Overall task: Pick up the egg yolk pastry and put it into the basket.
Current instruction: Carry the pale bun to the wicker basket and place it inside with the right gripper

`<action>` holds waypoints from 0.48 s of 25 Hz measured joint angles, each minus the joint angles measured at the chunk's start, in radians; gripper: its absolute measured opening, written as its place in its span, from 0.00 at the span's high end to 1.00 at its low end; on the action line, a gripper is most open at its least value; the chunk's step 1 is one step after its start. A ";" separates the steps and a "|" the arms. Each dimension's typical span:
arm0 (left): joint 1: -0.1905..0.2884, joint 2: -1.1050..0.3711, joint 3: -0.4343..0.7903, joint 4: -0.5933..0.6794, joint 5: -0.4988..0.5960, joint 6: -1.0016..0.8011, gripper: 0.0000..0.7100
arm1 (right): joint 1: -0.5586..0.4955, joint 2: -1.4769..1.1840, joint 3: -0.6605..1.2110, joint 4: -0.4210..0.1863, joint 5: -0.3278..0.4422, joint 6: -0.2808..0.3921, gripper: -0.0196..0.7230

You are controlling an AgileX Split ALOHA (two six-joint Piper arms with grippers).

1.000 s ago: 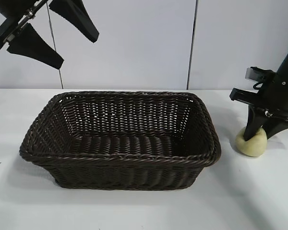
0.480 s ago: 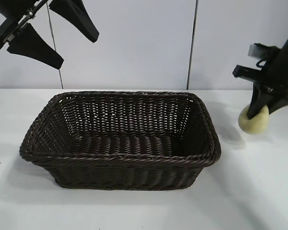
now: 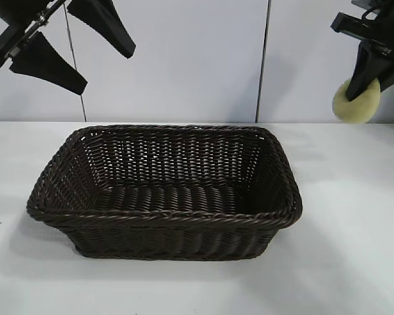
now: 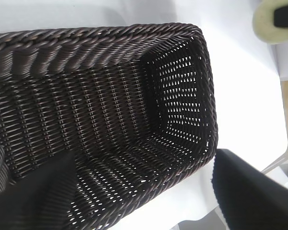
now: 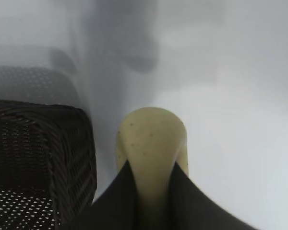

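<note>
My right gripper will release the egg yolk pastry above the basket's bottom, and it will drop down behind the basket's front side [image 3: 199, 199].
The egg yolk pastry [image 3: 357, 101], a small pale yellow bun, is pinched in my right gripper [image 3: 370, 79] high above the table at the far right, to the right of the basket. In the right wrist view the pastry [image 5: 151, 143] bulges out between the two dark fingers [image 5: 120, 201]. The dark brown wicker basket [image 3: 164, 216] sits in the middle of the table. It fills the left wrist view [image 4: 110, 43], where the pastry [image 4: 266, 24] shows in a corner. My left gripper [image 3: 65, 39] hangs open and empty high at the upper left.
The white table [image 3: 341, 262] runs around the basket on all sides. A pale panelled wall [image 3: 197, 59] stands behind. The basket's corner [image 5: 43, 143] lies beside and below the held pastry.
My right gripper has lifted the pastry off the table, from beside the basket's right end to well above rim height. The left arm and the basket have not moved.
</note>
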State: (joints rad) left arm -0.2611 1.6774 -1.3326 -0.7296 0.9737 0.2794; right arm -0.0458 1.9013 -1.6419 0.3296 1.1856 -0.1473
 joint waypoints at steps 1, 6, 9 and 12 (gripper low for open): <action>0.000 0.000 0.000 0.000 0.000 0.000 0.20 | 0.010 -0.004 0.000 0.005 0.001 -0.007 0.84; 0.000 0.000 0.000 0.000 0.000 0.000 0.20 | 0.098 -0.013 -0.001 0.028 0.002 -0.020 0.84; 0.000 0.000 0.000 0.000 0.000 0.000 0.20 | 0.164 -0.013 -0.001 0.030 0.003 -0.023 0.84; 0.000 0.000 0.000 0.000 0.000 0.000 0.20 | 0.232 -0.013 -0.001 0.030 0.004 -0.026 0.84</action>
State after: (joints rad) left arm -0.2611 1.6774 -1.3326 -0.7296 0.9737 0.2794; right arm 0.1857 1.8885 -1.6427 0.3600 1.1899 -0.1730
